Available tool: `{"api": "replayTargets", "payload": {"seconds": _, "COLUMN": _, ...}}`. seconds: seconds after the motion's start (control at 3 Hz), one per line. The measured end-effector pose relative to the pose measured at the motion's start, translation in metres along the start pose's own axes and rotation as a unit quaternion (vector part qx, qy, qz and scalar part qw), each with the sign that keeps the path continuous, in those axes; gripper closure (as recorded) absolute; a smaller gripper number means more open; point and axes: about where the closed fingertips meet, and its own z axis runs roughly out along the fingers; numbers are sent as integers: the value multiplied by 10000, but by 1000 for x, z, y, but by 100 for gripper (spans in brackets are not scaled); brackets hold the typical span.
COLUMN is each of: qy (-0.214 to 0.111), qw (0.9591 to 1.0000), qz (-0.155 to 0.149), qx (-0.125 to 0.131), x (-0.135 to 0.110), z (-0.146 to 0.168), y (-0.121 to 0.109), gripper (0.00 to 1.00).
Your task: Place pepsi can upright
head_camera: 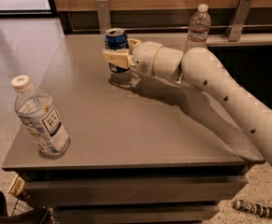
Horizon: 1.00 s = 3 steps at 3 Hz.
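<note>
My gripper will let go of the pepsi can upright on the far middle of the grey table (121, 85), before the metal bracket.
The pepsi can (115, 39) is blue with a silver top. It stands upright at the far middle of the grey table (126, 129), with its base at or just above the surface. My gripper (118, 51) reaches in from the right and is shut on the can. One cream finger (118, 58) crosses the can's front and the other lies behind it. The can's lower part is partly hidden by the front finger.
A clear water bottle (39, 120) stands at the table's front left corner. Another bottle (198, 25) stands on the table at the back right. Metal brackets (102, 14) rise behind the table. A dark basket (14, 211) and a small striped object (257, 209) lie on the floor.
</note>
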Motion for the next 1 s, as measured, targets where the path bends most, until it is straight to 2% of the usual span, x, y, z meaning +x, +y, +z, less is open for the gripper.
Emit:
{"api": "replayTargets", "payload": {"seconds": 0.33, "qy": 73, "qw": 9998, "qz": -153, "qx": -127, "x": 7, "z": 0, "y": 0, "gripper": 100}}
{"api": "replayTargets", "payload": {"seconds": 1.0, "qy": 343, "qw": 9987, "qz": -365, "qx": -89, "x": 13, "z": -14, "y": -1, "gripper": 100}}
